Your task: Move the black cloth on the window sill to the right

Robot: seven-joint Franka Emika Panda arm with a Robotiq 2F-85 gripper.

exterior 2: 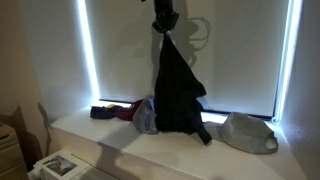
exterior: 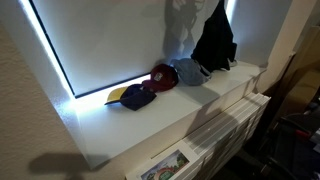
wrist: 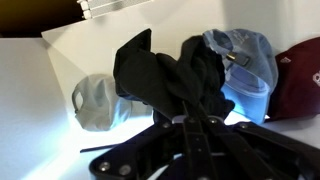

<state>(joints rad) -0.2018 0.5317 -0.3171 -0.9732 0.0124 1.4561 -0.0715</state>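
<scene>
The robot's gripper needs to release the black cloth, which hangs lifted above the sill now, on top of the maroon and light blue caps [exterior: 177, 68] [wrist: 275, 88], close to the blind.
The black cloth [exterior 2: 178, 92] hangs lifted above the white window sill [exterior 2: 120, 145], its lower end still reaching the sill. My gripper [exterior 2: 165, 20] is shut on the cloth's top. In the wrist view the closed fingers [wrist: 190, 112] pinch the bunched black cloth [wrist: 165, 72]. The cloth also shows in an exterior view [exterior: 215, 42], hanging at the sill's far end.
Caps lie along the sill: a navy one [exterior: 135, 96], a maroon one [exterior: 162, 76] and a light blue one [exterior: 188, 71]. A grey cap [exterior 2: 248, 132] lies on the other side of the cloth. A closed blind [exterior 2: 230, 50] backs the sill. A radiator [exterior: 235, 120] sits below.
</scene>
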